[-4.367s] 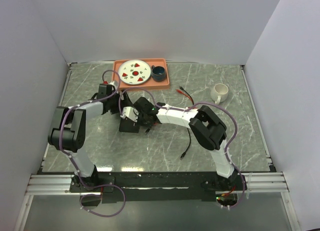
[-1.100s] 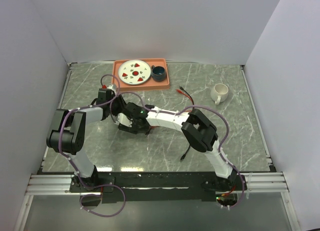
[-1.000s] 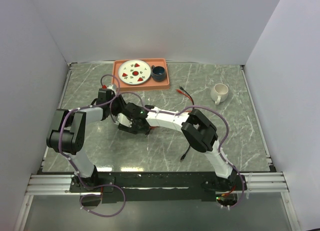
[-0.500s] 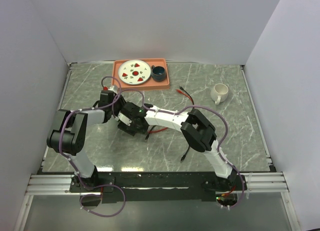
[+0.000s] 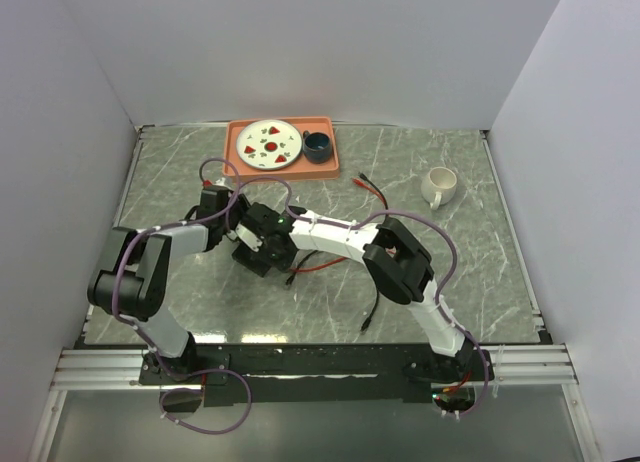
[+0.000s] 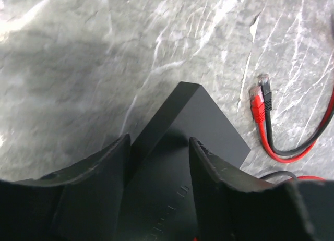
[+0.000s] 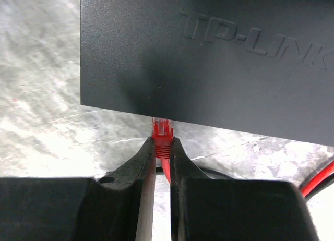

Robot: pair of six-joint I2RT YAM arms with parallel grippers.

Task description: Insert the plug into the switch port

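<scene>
The switch's edge slants across the red plug's tip, so next my open left gripper retakes the switch's side [image 6: 163, 118] and turns it squarer before I insert the plug.
The switch [image 5: 252, 261] is a flat black box lying on the marble table, left of centre. In the left wrist view my left gripper [image 6: 157, 143] is open, its fingers spread over the switch's top face [image 6: 195, 121] near one corner. In the right wrist view my right gripper [image 7: 163, 143] is shut on a red plug [image 7: 163, 134]. The plug's clear tip touches the lower edge of the switch [image 7: 209, 53]; the port itself is hidden. In the top view both grippers, left [image 5: 232, 225] and right [image 5: 270, 248], meet at the switch.
A spare red plug [image 6: 257, 101] and a black plug [image 6: 266, 87] lie beside the switch. A red cable [image 5: 318, 266] and a black cable [image 5: 375, 300] trail right. The orange tray [image 5: 332, 166] with a plate and blue cup stands at the back, a white mug [image 5: 438, 185] at the right.
My left gripper has come a little nearer the front, and the switch has turned. My right gripper has moved left against the switch with the plug. The red cable now trails out to the right.
</scene>
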